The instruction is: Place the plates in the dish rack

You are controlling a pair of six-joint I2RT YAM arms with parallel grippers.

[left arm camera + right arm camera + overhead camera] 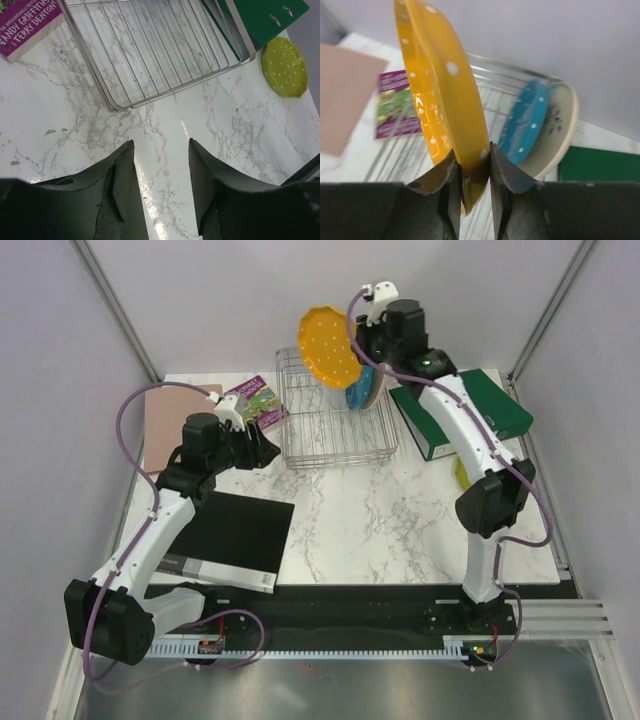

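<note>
Next, my right gripper lets go of the orange dotted plate on edge in the rack [350, 373] [502, 116] beside the blue dotted plate.
My right gripper [357, 344] [472, 157] is shut on the rim of the orange dotted plate [328, 345] [445, 95] and holds it on edge above the silver wire dish rack [330, 425] [150, 55]. The blue dotted plate [358, 395] [525, 122] and the cream plate [372, 390] [557, 125] stand upright at the rack's right end. The green dotted plate [285, 67] lies flat on the table right of the rack, mostly hidden by the right arm in the top view. My left gripper [268, 450] [161, 150] is open and empty, just left of the rack's front corner.
A green binder [465, 410] [260, 15] lies right of the rack. A purple book [255, 400] [27, 25] and a pink-brown board [175, 425] lie at the back left. A black book [235, 535] lies at the front left.
</note>
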